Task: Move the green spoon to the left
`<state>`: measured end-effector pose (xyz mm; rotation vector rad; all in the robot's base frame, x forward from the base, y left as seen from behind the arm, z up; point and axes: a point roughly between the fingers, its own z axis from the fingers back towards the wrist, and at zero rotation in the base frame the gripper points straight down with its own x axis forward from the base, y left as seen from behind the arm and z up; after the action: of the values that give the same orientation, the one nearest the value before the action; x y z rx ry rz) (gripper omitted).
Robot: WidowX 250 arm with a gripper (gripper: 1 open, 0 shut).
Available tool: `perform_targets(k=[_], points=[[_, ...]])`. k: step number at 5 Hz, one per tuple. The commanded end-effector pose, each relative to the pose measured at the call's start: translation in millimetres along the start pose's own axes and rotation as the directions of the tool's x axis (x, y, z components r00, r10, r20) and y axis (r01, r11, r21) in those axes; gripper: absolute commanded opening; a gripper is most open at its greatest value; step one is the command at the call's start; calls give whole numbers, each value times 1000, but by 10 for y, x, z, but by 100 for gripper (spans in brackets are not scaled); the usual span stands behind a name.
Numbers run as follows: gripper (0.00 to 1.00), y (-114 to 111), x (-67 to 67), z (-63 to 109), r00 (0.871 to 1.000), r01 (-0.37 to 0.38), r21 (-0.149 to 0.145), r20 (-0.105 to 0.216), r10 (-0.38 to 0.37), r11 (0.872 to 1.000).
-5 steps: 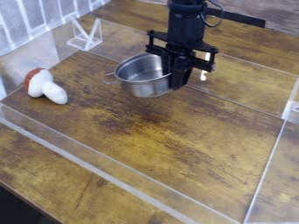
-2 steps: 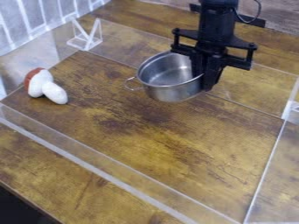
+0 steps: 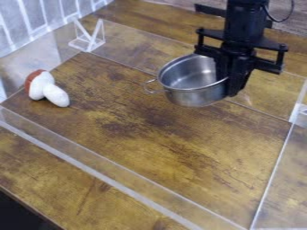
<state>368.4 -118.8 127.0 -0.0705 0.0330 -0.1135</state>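
Next, the gripper will release the metal bowl, now hanging tilted off the table, while still in the air, and it will drop onto the bare wood point(image 3: 217, 173) near the transparent panels' front corner.
No green spoon shows in this view; it is hidden or out of frame. My black gripper point(image 3: 235, 83) points straight down over the back right of the wooden table point(image 3: 156, 148). It is shut on the right rim of a shiny metal bowl point(image 3: 192, 81). The bowl hangs tilted from the fingers, off the table, with its shadow on the wood below. The bowl's inside looks bare.
A white and red mushroom-shaped toy point(image 3: 46, 88) lies at the left edge. A clear plastic stand point(image 3: 86, 36) sits at the back left. Low transparent walls point(image 3: 274, 180) border the table on the front and right.
The gripper has carried the metal bowl to the right across the back of the table, slightly higher than before. The toy at the left has not moved.
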Motion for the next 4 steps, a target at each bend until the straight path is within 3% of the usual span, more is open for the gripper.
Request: perform_targets(k=[1, 2, 3, 4], points=[[0, -229, 10, 305, 996, -14, -27, 85, 17, 1000], [0, -382, -53, 251, 995, -59, -50, 75, 63, 997], [0, -446, -131, 117, 997, -49, -67, 60, 53, 997], [0, -339, -113, 190, 996, 25, -83, 86, -18, 996]])
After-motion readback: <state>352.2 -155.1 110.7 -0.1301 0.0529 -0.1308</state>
